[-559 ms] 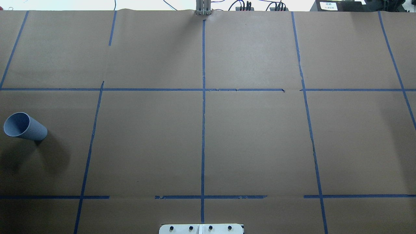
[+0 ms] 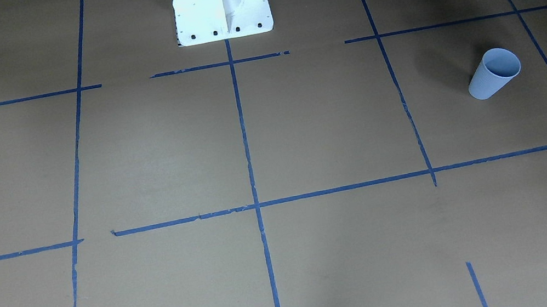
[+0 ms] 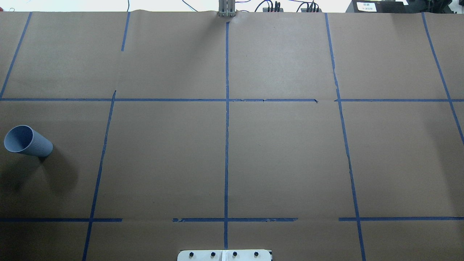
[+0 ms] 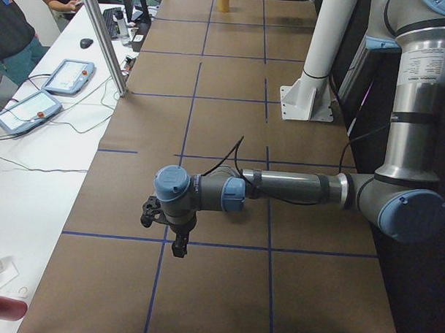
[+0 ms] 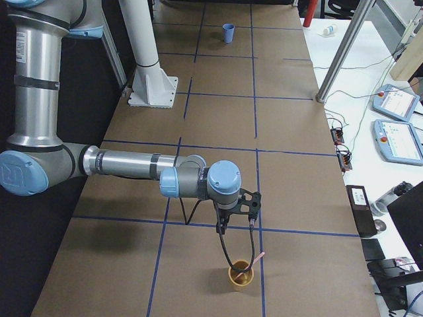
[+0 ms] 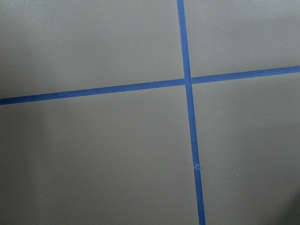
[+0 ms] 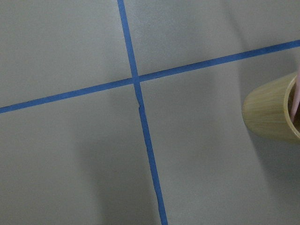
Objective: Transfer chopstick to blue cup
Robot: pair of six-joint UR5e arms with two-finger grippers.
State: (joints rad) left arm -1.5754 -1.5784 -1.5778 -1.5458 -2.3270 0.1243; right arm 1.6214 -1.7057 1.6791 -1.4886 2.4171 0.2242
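Note:
The blue cup's rim point(image 2: 513, 56) is the next place my left gripper will go to and close on, so that the cup is held for the chopstick.
The blue cup point(image 3: 27, 141) stands upright near the table's left end; it also shows in the front-facing view point(image 2: 493, 73) and far off in the exterior right view point(image 5: 228, 32). A pink chopstick point(image 5: 257, 258) leans in a yellow bamboo cup point(image 5: 241, 275) at the right end; its pink edge shows in the right wrist view point(image 7: 295, 101). My right gripper point(image 5: 235, 226) hangs just above and short of the bamboo cup. My left gripper point(image 4: 179, 247) hangs over bare table. Both show only in side views, so I cannot tell if they are open or shut.
The robot's white base point(image 3: 224, 255) sits at the table's near middle edge. Blue tape lines point(image 3: 227, 145) grid the brown paper. A side desk holds teach pendants point(image 5: 396, 104) and cables. A metal post point(image 4: 103, 38) stands at the table's edge.

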